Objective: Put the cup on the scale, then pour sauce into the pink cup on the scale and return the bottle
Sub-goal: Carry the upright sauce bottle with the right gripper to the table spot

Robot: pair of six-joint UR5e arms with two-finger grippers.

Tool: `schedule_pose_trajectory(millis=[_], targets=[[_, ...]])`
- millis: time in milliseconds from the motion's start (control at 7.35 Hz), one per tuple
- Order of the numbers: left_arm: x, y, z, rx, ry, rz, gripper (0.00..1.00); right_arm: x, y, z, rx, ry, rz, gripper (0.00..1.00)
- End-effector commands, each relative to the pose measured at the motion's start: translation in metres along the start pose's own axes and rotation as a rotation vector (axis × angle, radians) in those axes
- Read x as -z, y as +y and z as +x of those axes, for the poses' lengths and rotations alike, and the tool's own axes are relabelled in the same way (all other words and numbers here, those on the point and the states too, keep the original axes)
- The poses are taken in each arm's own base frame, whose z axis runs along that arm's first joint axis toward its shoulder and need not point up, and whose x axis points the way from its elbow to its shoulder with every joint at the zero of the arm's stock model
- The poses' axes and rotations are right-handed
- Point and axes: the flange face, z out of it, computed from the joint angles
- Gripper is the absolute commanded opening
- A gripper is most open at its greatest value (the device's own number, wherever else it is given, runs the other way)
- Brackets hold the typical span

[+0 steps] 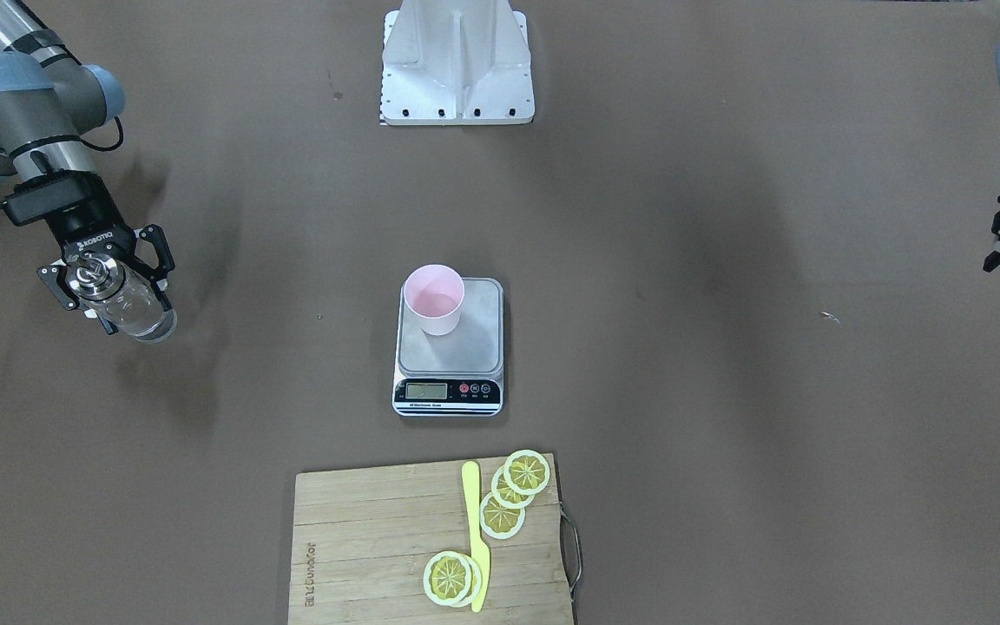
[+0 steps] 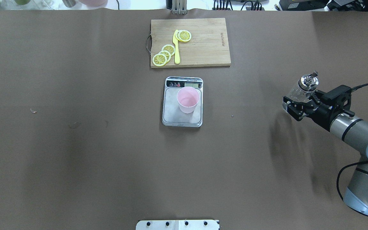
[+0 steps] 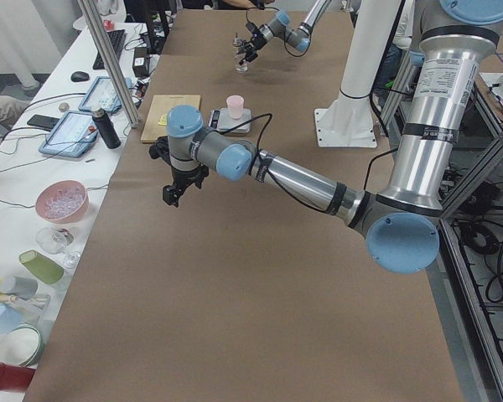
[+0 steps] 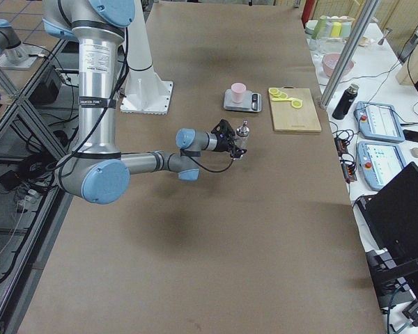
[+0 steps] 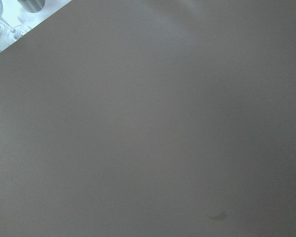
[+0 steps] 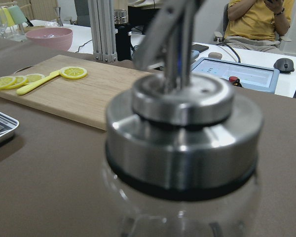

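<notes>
The robot's right gripper will set the glass bottle down upright on the bare table well off the scale's side (image 1: 162, 329).
The pale pink cup (image 1: 435, 299) stands upright on the grey scale (image 1: 465, 347) at the table's middle; both also show in the overhead view, cup (image 2: 187, 99) on scale (image 2: 174, 113). My right gripper (image 2: 300, 103) is shut on the clear glass bottle (image 2: 302, 89) with its metal spout cap, held about upright above the table far to the robot's right of the scale. In the front view the bottle (image 1: 125, 299) sits between the right gripper's fingers (image 1: 109, 291). The cap fills the right wrist view (image 6: 182, 123). My left gripper (image 1: 999, 239) is open and empty at the far left.
A wooden cutting board (image 2: 203, 41) with lemon slices (image 2: 163, 55) and a yellow knife (image 2: 176, 48) lies beyond the scale. The robot's white base (image 1: 457, 61) stands at the near edge. Bowls, cups and tablets sit on the operators' side table (image 3: 63, 201).
</notes>
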Motion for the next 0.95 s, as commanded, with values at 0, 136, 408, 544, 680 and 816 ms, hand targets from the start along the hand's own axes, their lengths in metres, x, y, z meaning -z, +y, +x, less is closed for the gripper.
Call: schedule_pose_trajectory(millis=[0, 136, 408, 544, 680, 816], targets=[[0.001, 0.001, 0.000, 0.001, -0.001, 0.002, 0.97, 0.002, 0.006, 0.006, 0.001, 0.012, -0.011, 0.17], [0.001, 0.001, -0.001, 0.002, -0.001, 0.001, 0.97, 0.002, 0.007, 0.005, 0.000, 0.010, -0.013, 0.17], [0.001, 0.001, -0.001, 0.002, -0.001, 0.001, 0.97, 0.001, 0.009, 0.002, 0.000, 0.004, -0.017, 0.17], [0.001, 0.001, -0.001, 0.000, -0.001, 0.001, 0.97, 0.000, 0.009, -0.001, -0.001, -0.003, -0.017, 0.17], [0.001, 0.001, -0.001, 0.000, -0.001, 0.001, 0.97, 0.000, 0.012, -0.001, 0.001, -0.004, -0.023, 0.17], [0.001, 0.001, -0.001, 0.003, -0.002, 0.001, 0.97, -0.004, 0.017, 0.000, 0.004, 0.001, -0.031, 0.17]])
